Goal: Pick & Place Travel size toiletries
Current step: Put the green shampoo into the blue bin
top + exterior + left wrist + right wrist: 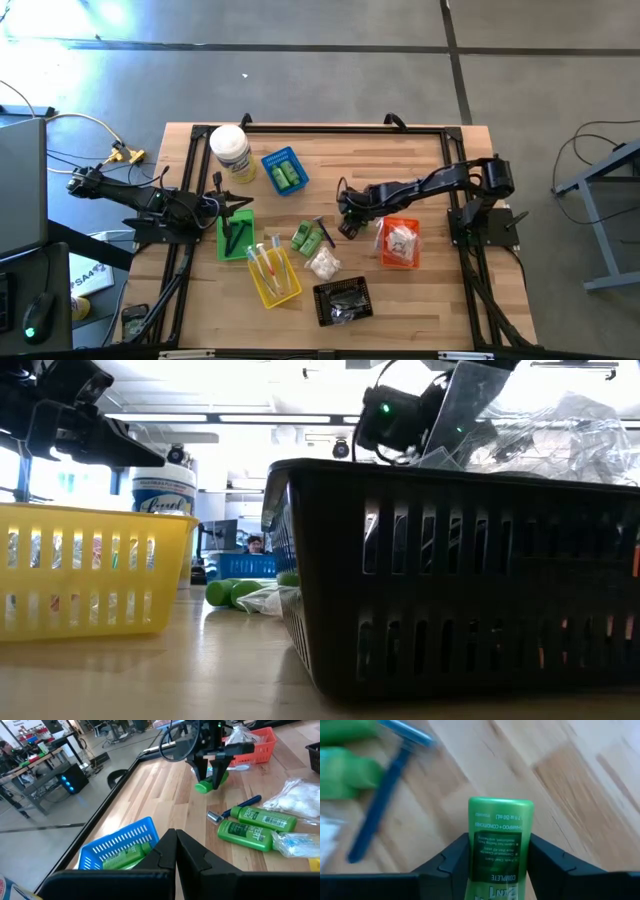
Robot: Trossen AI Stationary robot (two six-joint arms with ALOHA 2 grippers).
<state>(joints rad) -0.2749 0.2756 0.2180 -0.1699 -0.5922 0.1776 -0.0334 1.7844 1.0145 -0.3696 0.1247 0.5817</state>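
The robot's right gripper should release the small green bottle in the blue basket (pixel 284 173), among the green bottles that lie there.
My right gripper (pixel 500 852) stands at mid-table, just left of the orange basket (pixel 400 243). It slants down and is shut on a small green bottle (pixel 209 785). A blue razor (pixel 385 785), two more green bottles (pixel 255 825) and a white puffy packet (pixel 300 797) lie flat on the wood nearby. More green bottles lie in the blue basket (pixel 120 850). My left gripper (pixel 175 850) is shut on nothing and hovers at the table's left, by the green basket (pixel 235 235). My right gripper pinches the green bottle by its two long sides (pixel 476 845) between its fingers (pixel 452 862). The fingers slant steeply down from above and lie across the bottle. The label faces the wrist and the rounded end (pixel 501 805) points sideways, with the bottle about level. Whether that end touches the wood I cannot tell.
A white jar with a yellow label (pixel 230 150) stands at the far left by the blue basket (pixel 284 170). A yellow basket (pixel 272 275) holding thin sticks and a black basket (pixel 343 300) holding clear wrappers stand near the front edge. The orange basket holds white packets.
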